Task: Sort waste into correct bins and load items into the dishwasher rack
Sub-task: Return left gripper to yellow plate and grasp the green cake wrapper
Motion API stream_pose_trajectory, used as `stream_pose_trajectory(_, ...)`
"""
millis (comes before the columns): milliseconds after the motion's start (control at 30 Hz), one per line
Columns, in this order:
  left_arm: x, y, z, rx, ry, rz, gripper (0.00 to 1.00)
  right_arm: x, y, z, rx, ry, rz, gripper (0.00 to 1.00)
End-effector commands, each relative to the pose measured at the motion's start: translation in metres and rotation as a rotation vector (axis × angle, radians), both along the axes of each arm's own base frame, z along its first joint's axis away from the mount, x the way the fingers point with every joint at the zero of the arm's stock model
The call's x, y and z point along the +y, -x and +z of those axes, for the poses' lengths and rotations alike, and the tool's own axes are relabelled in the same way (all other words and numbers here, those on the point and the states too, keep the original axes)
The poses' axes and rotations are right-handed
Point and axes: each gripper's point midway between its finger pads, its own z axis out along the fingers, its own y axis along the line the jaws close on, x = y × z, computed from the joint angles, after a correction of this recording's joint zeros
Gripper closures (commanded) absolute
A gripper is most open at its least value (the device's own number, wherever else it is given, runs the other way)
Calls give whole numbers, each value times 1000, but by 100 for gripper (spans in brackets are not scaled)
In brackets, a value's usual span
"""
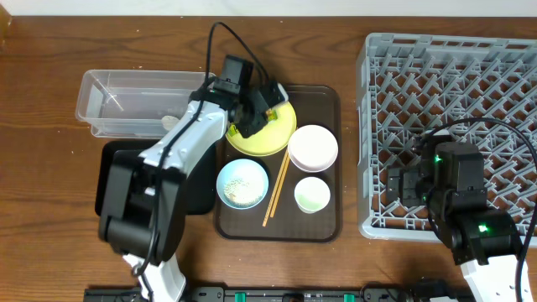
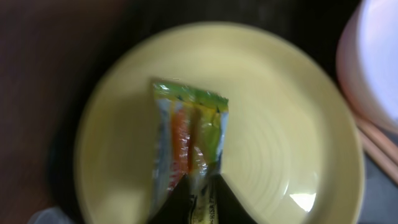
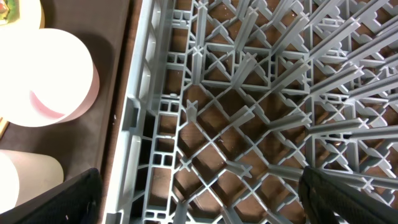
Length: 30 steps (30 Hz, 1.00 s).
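The snack wrapper lies flat on the yellow plate below the left gripper's nearly shut fingers, so the robot should open that gripper, lower it and pinch the wrapper's middle (image 2: 181, 173).
My left gripper (image 2: 200, 202) is shut on the green-and-orange snack wrapper (image 2: 189, 140), just over the yellow plate (image 2: 280, 124). From overhead, the gripper (image 1: 256, 117) hangs above the plate (image 1: 281, 138) at the back of the brown serving tray. The white bowl (image 1: 313, 147), the light blue bowl (image 1: 242, 183) with whitish rice scraps, the pale green cup (image 1: 312, 195) and the chopsticks (image 1: 277, 189) sit on that tray. My right gripper (image 3: 199, 199) is open and empty over the left part of the grey dishwasher rack (image 1: 453, 84).
The clear tub (image 1: 126, 101) stands at the back left with a small whitish bit inside. The black tray (image 1: 201, 200) lies in front of it, mostly hidden by my left arm. The brown serving tray (image 1: 327, 101) sits close to the rack's left wall (image 3: 134, 112).
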Motion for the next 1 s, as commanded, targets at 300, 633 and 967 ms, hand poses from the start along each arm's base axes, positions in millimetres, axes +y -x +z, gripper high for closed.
stream_pose_trajectory(300, 9, -4, -19, 34, -46, 73, 32, -3, -3, 10, -24, -6, -24, 1)
stream_pose_trajectory(633, 22, -14, -66, 62, -117, 110, 22, -3, -3, 10, -24, -6, -24, 1)
stream_pose_trajectory(967, 27, 1, -76, 130, -143, 107, 71, -3, -3, 10, -24, -6, -24, 1)
